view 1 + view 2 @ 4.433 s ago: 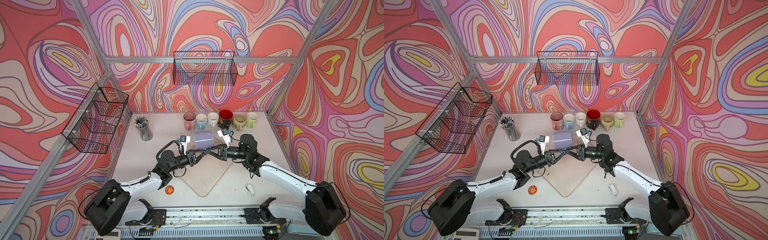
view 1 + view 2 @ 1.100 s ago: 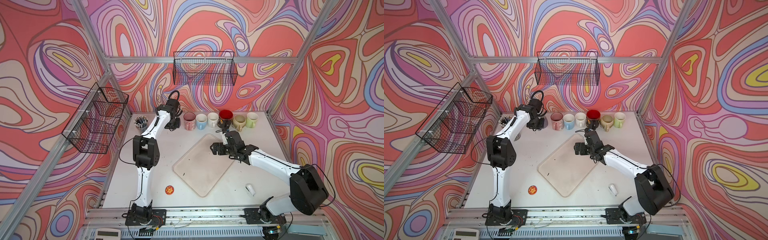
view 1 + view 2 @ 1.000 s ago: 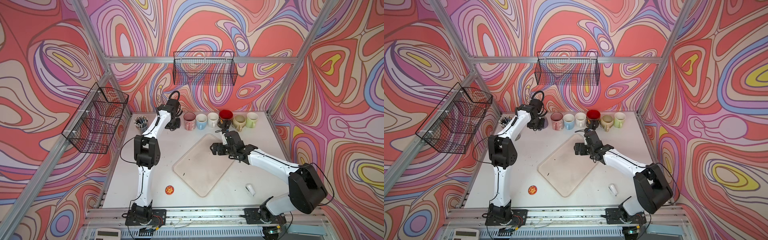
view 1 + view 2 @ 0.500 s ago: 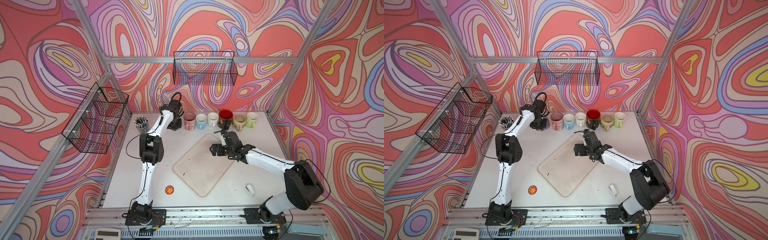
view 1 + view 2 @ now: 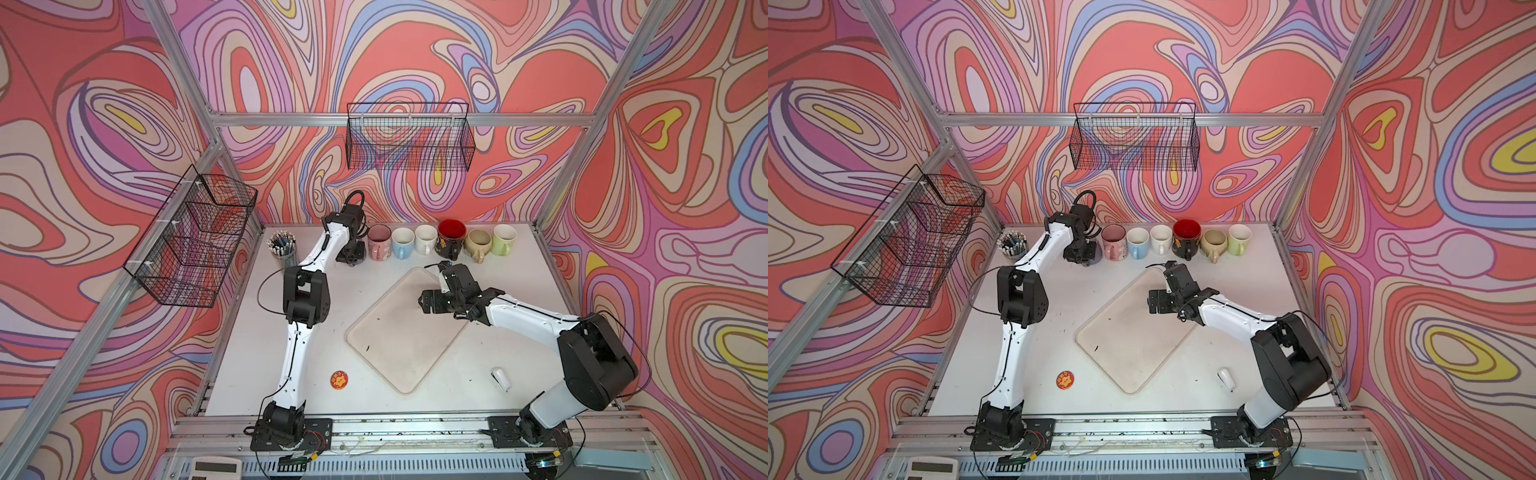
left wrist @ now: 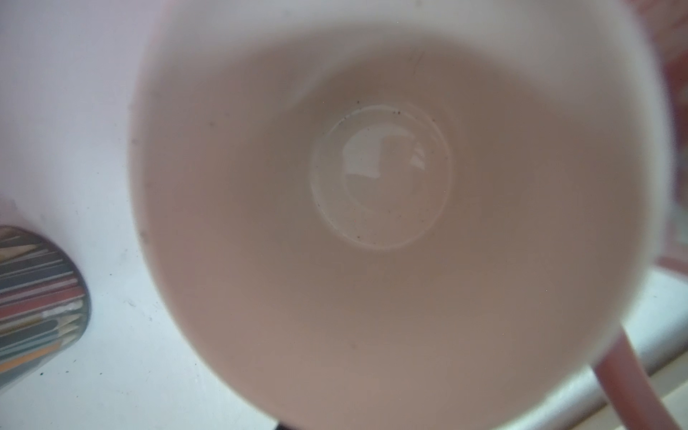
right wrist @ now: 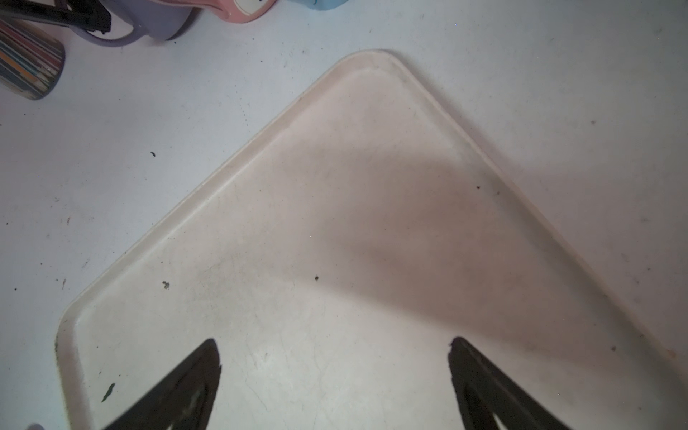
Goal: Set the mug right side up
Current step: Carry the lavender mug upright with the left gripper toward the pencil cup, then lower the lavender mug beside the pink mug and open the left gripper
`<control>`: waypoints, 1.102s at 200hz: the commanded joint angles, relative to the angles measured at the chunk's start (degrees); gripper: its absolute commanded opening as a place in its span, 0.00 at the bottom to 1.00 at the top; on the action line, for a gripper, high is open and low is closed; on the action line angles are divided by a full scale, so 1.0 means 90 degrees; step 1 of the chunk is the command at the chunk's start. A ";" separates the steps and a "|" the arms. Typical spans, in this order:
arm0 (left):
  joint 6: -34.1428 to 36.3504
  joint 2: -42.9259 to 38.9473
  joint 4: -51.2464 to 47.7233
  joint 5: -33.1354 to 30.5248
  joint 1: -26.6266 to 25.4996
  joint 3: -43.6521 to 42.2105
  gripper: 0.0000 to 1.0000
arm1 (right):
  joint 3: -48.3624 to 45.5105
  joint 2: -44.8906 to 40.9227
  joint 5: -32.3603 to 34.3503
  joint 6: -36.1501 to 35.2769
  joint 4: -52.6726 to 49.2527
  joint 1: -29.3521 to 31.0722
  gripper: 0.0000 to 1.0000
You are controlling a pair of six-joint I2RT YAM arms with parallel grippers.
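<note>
The robot's left gripper needs to release the lavender mug on the table [image 5: 357, 252] beside the pink mug, toward the pencil cup.
The lavender mug [image 7: 156, 20] stands upright on the table at the left end of the back row of mugs. In the left wrist view I look straight down into the mug [image 6: 379, 178], at its pale inside and round bottom. My left gripper [image 5: 351, 252] [image 5: 1079, 251] is shut on its handle and hides most of it in both top views. A sliver of lavender [image 5: 1096, 257] shows. My right gripper [image 7: 333, 342] [image 5: 428, 301] hangs open and holds nothing over the far corner of the beige tray [image 7: 335, 186].
Several upright mugs line the back edge, from pink [image 5: 379, 241] to green [image 5: 504, 239]. A pencil cup [image 5: 282, 246] stands left of the held mug. The tray [image 5: 399, 345] lies mid-table. An orange disc [image 5: 340, 380] and a small white item [image 5: 500, 379] lie near the front.
Some seconds ago both grippers held the mug over the tray. Since then the left arm has carried it to the back row. In the last second both arms have drifted slightly.
</note>
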 commanded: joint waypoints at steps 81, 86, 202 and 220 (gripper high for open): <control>-0.0017 0.0303 0.0049 0.0039 0.0003 0.0680 0.00 | 0.0258 0.0123 0.0133 -0.0150 -0.0144 0.0013 0.98; -0.0014 0.0323 0.0030 0.0046 0.0008 0.0706 0.00 | 0.0258 0.0128 0.0137 -0.0151 -0.0157 0.0014 0.98; -0.0054 0.0377 0.0053 0.0073 0.0003 0.0752 0.14 | 0.0267 0.0055 0.0280 -0.0206 -0.0271 0.0009 0.98; -0.0044 0.0339 0.0046 0.0076 0.0003 0.0752 0.23 | 0.0249 0.0004 0.0277 -0.0210 -0.0297 0.0009 0.98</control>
